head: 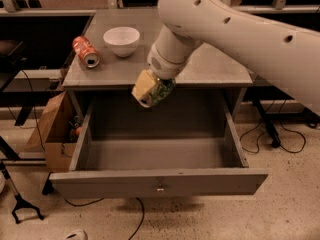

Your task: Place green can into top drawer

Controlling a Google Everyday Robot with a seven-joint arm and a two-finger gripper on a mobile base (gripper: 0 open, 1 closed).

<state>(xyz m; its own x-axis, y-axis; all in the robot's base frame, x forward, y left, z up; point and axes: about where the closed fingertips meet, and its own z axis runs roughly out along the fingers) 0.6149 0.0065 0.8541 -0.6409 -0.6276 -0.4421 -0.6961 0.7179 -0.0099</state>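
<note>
Next, my gripper sets the green can down on the middle of the open top drawer's grey bottom [171, 133].
My gripper [150, 91] hangs from the big white arm over the back of the open top drawer [157, 183], near its middle. It is shut on the green can [158, 95], which lies tilted between the tan fingers [144, 85] with its silver end facing front left. The can is in the air, above the drawer's grey floor and just in front of the table's front edge. The drawer is pulled fully out and its flat front panel carries a small metal knob [160, 188].
On the grey tabletop [210, 66] a red-orange can [85, 51] lies on its side at the left, and a white bowl [121, 40] stands beside it. A cardboard box [52, 129] sits on the floor left of the drawer. Cables trail on the floor at right.
</note>
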